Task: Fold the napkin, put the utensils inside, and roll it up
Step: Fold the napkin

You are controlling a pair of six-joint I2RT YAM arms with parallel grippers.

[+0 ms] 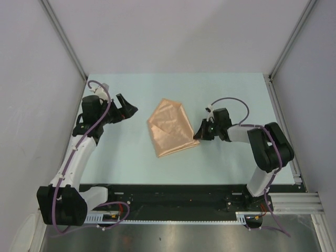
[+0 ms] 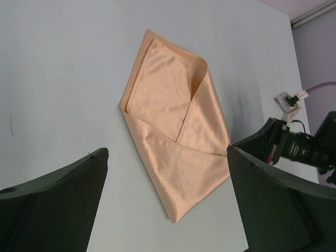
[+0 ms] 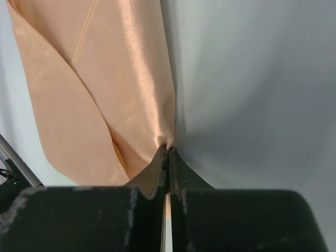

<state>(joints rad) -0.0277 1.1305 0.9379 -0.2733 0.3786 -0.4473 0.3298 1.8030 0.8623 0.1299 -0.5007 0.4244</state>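
Observation:
The napkin sits slanted, its side fold in my right gripper; I need to square it and grab the lower flap's edge (image 3: 122, 172).
The peach-orange napkin (image 1: 170, 127) lies folded into a pointed, envelope-like shape on the pale table (image 1: 157, 168). My right gripper (image 1: 200, 135) sits at its right corner, shut on a pinch of the napkin's edge (image 3: 169, 140), which bunches at the fingertips. The cloth (image 3: 94, 94) spreads away to the left of those fingers. My left gripper (image 1: 127, 107) hovers open to the left of the napkin, apart from it. In the left wrist view the napkin (image 2: 173, 131) lies between and beyond the two wide-spread fingers (image 2: 58, 205). The utensils are out of view.
Grey walls enclose the table on three sides, with metal frame posts (image 1: 63, 37) at the back corners. A black rail (image 1: 178, 197) with the arm bases runs along the near edge. The right arm's wrist and cable (image 2: 299, 142) show in the left wrist view.

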